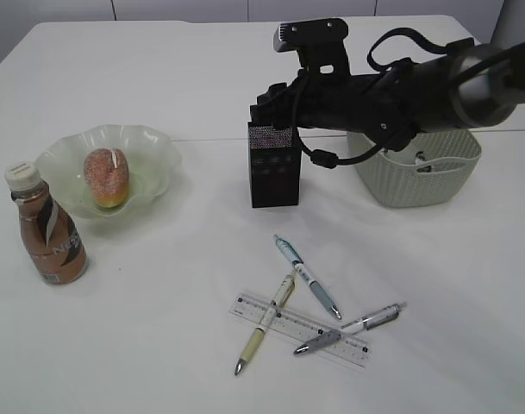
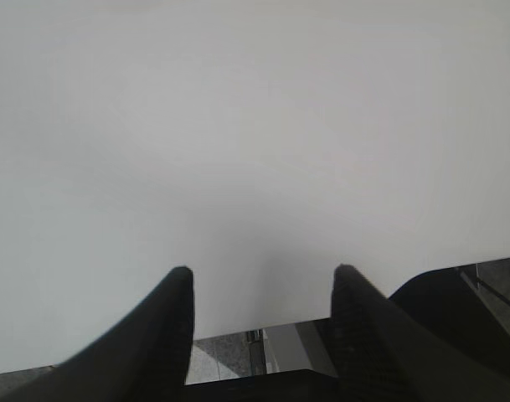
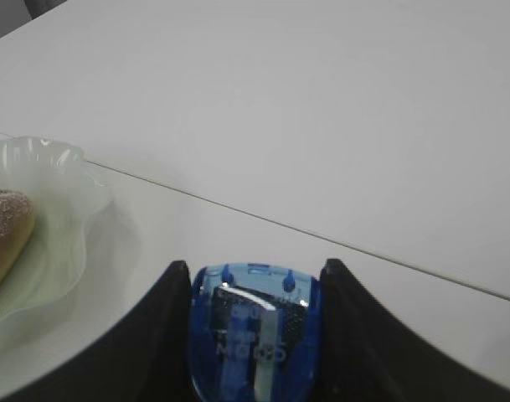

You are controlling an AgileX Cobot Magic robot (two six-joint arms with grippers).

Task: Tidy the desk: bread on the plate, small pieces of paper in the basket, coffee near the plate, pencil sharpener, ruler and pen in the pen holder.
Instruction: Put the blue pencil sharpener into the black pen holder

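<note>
My right gripper has the blue pencil sharpener to put down. It hangs just above the pen holder now. I will let go of it inside the black pen holder (image 1: 274, 148), between the plate and the basket.
My right gripper (image 3: 253, 266) is shut on a blue see-through pencil sharpener (image 3: 253, 335), which fills the gap between its black fingers. In the exterior view this gripper (image 1: 264, 102) hangs just above the black pen holder (image 1: 273, 168), reaching in from the right. The bread (image 1: 105, 177) lies on the pale green plate (image 1: 150, 147), with the coffee bottle (image 1: 48, 228) standing at its front left. A clear ruler (image 1: 301, 330) and three pens (image 1: 307, 276) lie crossed near the front. My left gripper (image 2: 263, 270) is open over bare table, holding nothing.
A grey woven basket (image 1: 417, 177) stands right of the pen holder, under my right arm. Something white shows inside it; I cannot tell what. The plate's wavy rim (image 3: 45, 159) and the bread (image 3: 3, 226) show at the left of the right wrist view.
</note>
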